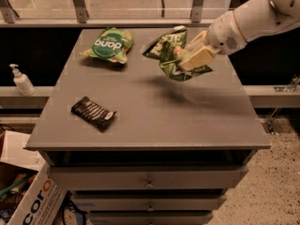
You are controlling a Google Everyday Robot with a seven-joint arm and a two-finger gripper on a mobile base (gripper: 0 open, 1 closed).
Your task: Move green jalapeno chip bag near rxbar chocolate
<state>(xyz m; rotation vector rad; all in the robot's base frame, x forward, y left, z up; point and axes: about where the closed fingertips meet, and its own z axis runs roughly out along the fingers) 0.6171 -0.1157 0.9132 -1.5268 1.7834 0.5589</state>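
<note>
The gripper I use will release the green jalapeno chip bag on the grey cabinet top just behind the rxbar chocolate (123,93).
The green jalapeno chip bag (167,52) is crinkled light-green foil and hangs in the air above the back middle of the grey cabinet top (187,116). My gripper (193,55) is shut on the bag's right side, with the white arm reaching in from the upper right. The bag casts a shadow on the top below it. The rxbar chocolate (93,113), a small dark bar with white lettering, lies flat near the front left of the top, well apart from the bag.
A darker green "dang" bag (108,44) lies at the back left of the top. A white pump bottle (21,80) stands on a ledge to the left. A cardboard box (28,198) sits on the floor at lower left. Drawers are below the top.
</note>
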